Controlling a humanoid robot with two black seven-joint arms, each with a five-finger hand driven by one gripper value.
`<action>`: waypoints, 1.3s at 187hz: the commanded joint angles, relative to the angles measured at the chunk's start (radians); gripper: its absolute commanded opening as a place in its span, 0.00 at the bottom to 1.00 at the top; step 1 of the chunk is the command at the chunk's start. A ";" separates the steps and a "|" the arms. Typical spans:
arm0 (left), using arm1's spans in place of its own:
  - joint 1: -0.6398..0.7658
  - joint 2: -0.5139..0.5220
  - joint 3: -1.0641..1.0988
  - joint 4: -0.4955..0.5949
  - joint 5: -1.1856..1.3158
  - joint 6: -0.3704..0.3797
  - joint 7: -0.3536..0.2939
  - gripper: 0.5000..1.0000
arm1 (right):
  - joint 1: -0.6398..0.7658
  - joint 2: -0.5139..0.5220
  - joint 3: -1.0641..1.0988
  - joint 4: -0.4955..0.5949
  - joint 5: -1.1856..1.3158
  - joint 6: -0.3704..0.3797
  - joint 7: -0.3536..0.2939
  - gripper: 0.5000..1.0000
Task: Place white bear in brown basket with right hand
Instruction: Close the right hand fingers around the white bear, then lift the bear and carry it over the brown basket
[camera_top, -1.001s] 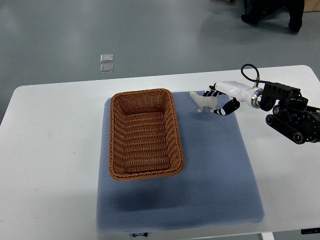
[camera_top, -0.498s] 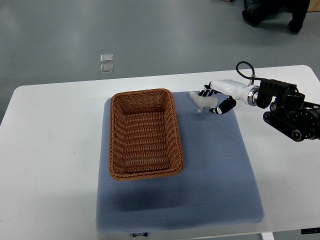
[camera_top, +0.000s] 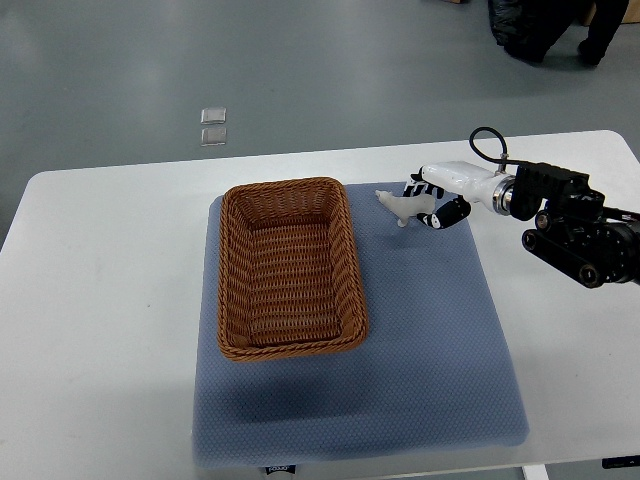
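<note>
The robot's right gripper will release the white bear, now held just beside the basket, inside the far end of the brown basket (camera_top: 271, 206).
A small white bear (camera_top: 402, 206) is held just right of the brown wicker basket (camera_top: 289, 266), near the basket's far right corner. My right hand (camera_top: 432, 204) comes in from the right edge and its fingers are curled around the bear's rear half. The bear's head points left toward the basket. The basket has nothing in it and lies on a blue mat (camera_top: 430, 330). My left arm is out of view.
The blue mat lies on a white table (camera_top: 100, 300). My right forearm, black with a cable loop, lies over the table's right side (camera_top: 570, 225). A person's legs (camera_top: 550, 25) show on the floor at the top right.
My right hand has closed around the bear and drawn slightly to the left with it. The bear still rests on the mat.
</note>
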 joint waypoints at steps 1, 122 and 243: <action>0.000 0.000 0.000 0.000 0.000 0.000 0.000 1.00 | 0.003 -0.003 0.000 0.000 0.000 -0.021 -0.001 0.00; 0.000 0.000 0.000 0.000 0.000 0.000 0.000 1.00 | 0.175 0.005 0.017 0.270 0.032 -0.037 0.018 0.00; 0.000 0.000 0.000 0.000 0.000 0.000 0.000 1.00 | 0.164 0.098 -0.048 0.282 0.015 -0.043 0.028 0.72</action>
